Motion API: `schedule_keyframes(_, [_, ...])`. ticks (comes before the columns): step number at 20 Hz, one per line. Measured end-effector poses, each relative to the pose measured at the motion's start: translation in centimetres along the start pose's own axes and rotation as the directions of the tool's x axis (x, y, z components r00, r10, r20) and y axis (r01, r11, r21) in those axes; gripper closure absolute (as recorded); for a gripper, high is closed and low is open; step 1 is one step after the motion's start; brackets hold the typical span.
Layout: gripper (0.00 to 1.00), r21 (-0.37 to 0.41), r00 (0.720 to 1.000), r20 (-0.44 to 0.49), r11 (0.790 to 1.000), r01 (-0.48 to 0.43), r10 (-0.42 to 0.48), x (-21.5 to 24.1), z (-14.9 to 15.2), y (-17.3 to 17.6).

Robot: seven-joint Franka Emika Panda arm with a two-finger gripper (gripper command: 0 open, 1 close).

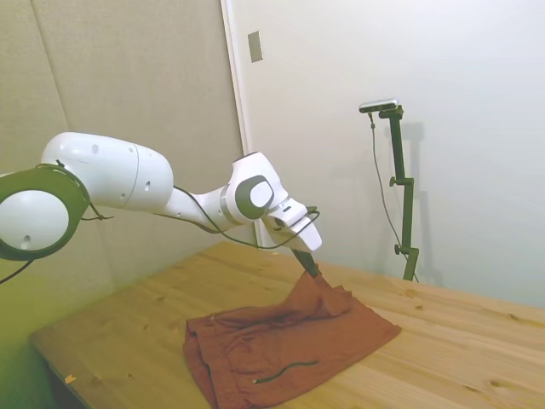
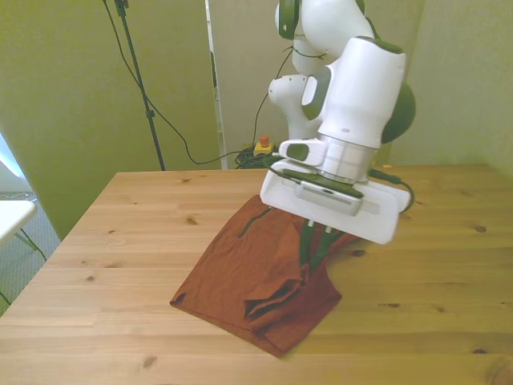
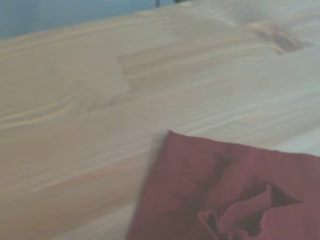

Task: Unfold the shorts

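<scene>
My gripper is going to release the pinched fold of the shorts after pulling it back toward my base.
The rust-red shorts (image 1: 281, 345) lie wrinkled in the middle of the wooden table (image 1: 460, 341). One part is pulled up into a peak under my gripper (image 1: 308, 266). In the front view the gripper (image 2: 314, 245) points down with its dark fingers close together, pinching a fold of the shorts (image 2: 248, 281) near their edge on the front view's right. A thin dark zipper (image 1: 288, 371) shows on the near part of the cloth. The wrist view shows a corner of the shorts (image 3: 235, 195) on bare wood.
The table's near edge (image 2: 240, 377) is out of sight below the front view. A white surface (image 2: 12, 212) stands off the table at the front view's left. Cables and a yellow box with a red button (image 2: 263, 145) sit at about table height behind the table.
</scene>
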State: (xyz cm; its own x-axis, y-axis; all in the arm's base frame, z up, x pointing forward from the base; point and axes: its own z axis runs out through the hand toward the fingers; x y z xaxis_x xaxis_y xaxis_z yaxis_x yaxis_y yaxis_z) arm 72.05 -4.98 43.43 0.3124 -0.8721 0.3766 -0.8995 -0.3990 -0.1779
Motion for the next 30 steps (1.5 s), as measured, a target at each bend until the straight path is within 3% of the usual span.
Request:
schedule_keyframes(10, [1.0, 0.104, 0.998, 0.053, 0.994, 0.041, -0.046, -6.0, -0.6, -8.4])
schedule_keyframes(19, [1.0, 0.121, 0.989, 0.079, 0.986, 0.114, -0.124, -12.7, -2.9, -12.9])
schedule_keyframes(20, [0.0, 0.113, 0.988, 0.082, 0.986, 0.122, -0.132, -13.4, -2.7, -13.1])
schedule_keyframes(25, [0.0, 0.092, 0.986, 0.088, 0.987, 0.132, -0.14, -14.6, -0.1, -13.4])
schedule_keyframes(30, [0.0, 0.101, 0.989, 0.08, 0.988, 0.114, -0.123, -13.1, -0.7, -13.3])
